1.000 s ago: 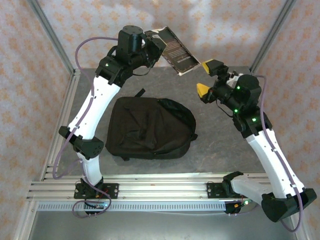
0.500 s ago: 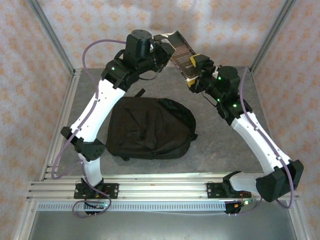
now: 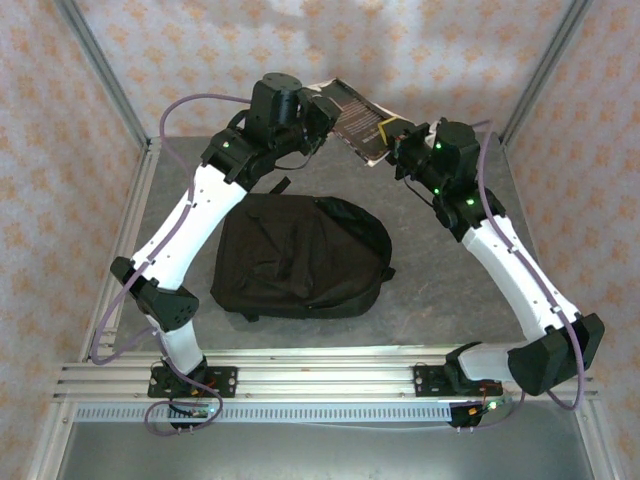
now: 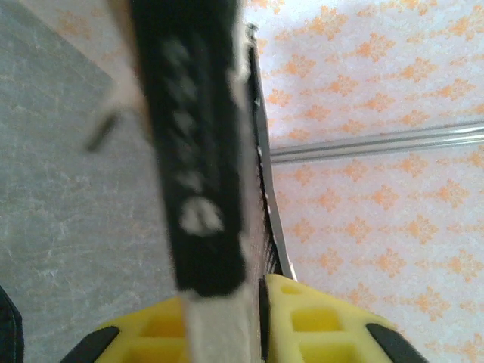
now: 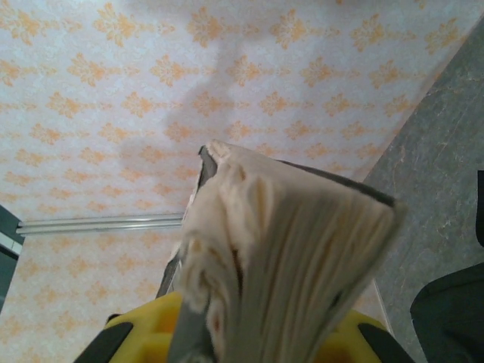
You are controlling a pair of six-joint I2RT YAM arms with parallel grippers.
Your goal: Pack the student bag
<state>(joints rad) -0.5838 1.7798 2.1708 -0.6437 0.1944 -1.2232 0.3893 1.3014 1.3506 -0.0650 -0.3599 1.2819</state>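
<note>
I have both grippers on the book and the bag's opening is slack, so next I regrip the book's end (image 3: 376, 130) with my right gripper to free my left gripper to open the bag.
A dark-covered book (image 3: 352, 117) hangs in the air over the far side of the table, held at both ends. My left gripper (image 3: 318, 112) is shut on its left end. In the left wrist view the black spine with white lettering (image 4: 197, 151) runs up from between the yellow fingers (image 4: 325, 325). My right gripper (image 3: 393, 138) is closed on the right end, and the cream page edges (image 5: 287, 257) sit between its yellow fingers (image 5: 136, 333). The student bag (image 3: 300, 255), a large black backpack, lies flat mid-table below and nearer than both grippers.
The grey tabletop (image 3: 440, 270) is bordered by metal frame posts (image 3: 105, 80) and patterned walls (image 3: 450, 50). A black strap (image 3: 280, 186) pokes out at the bag's far edge. Both arm bases sit on the aluminium rail (image 3: 320, 375) at the near edge.
My right arm swung left from open space to the book's right end and closed on it. The left arm shifted slightly right, and the book tilted flatter.
</note>
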